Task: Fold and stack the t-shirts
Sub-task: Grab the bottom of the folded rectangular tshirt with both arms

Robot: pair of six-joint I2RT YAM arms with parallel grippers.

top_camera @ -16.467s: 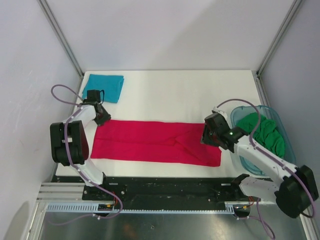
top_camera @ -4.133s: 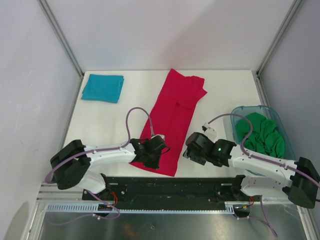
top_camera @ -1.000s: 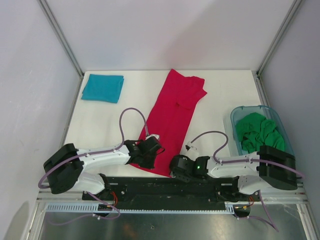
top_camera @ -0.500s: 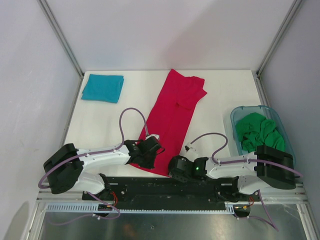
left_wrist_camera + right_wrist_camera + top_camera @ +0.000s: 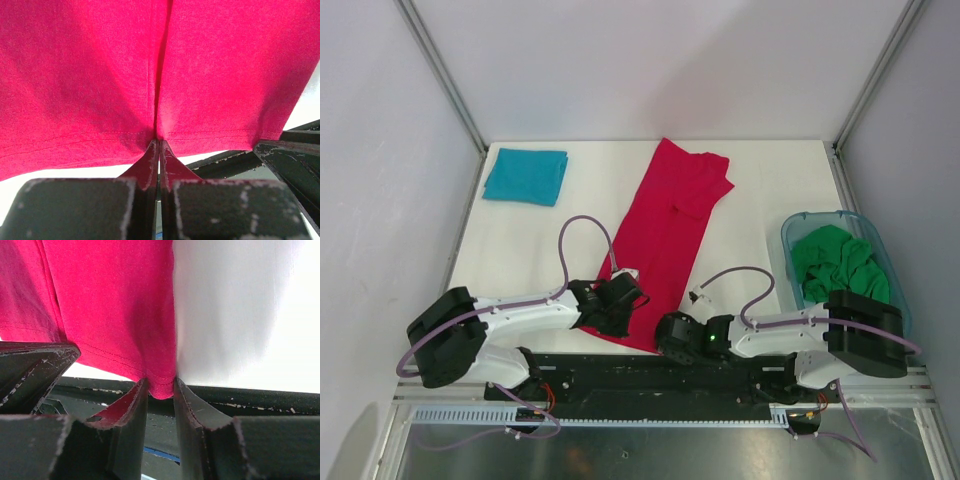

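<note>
My left gripper, which is pinching the near hem at the crease, should open and grab the hem's free corner (image 5: 584,328) before both of my grippers fold the t-shirt.
The crimson-red t-shirt (image 5: 665,225) lies as a long strip from the back middle of the table to its near edge. My left gripper (image 5: 623,306) is shut on the near hem, left of the middle; in the left wrist view (image 5: 158,144) the jaws pinch the red cloth (image 5: 100,75). My right gripper (image 5: 667,337) is at the shirt's near right corner; in the right wrist view (image 5: 161,387) the corner of the red cloth (image 5: 110,305) fills the narrow gap between the jaws. The teal-blue t-shirt (image 5: 526,176) lies folded at the back left. The bright green t-shirt (image 5: 840,265) sits crumpled in the tub.
The see-through plastic tub (image 5: 802,222) stands at the right edge of the white table (image 5: 760,190). The black front rail (image 5: 650,370) runs just below both grippers. Grey walls and metal posts close in the sides and back.
Over the last second my right gripper has shifted slightly left onto the shirt's near right corner. The left gripper and the shirts have not moved in that last second.
</note>
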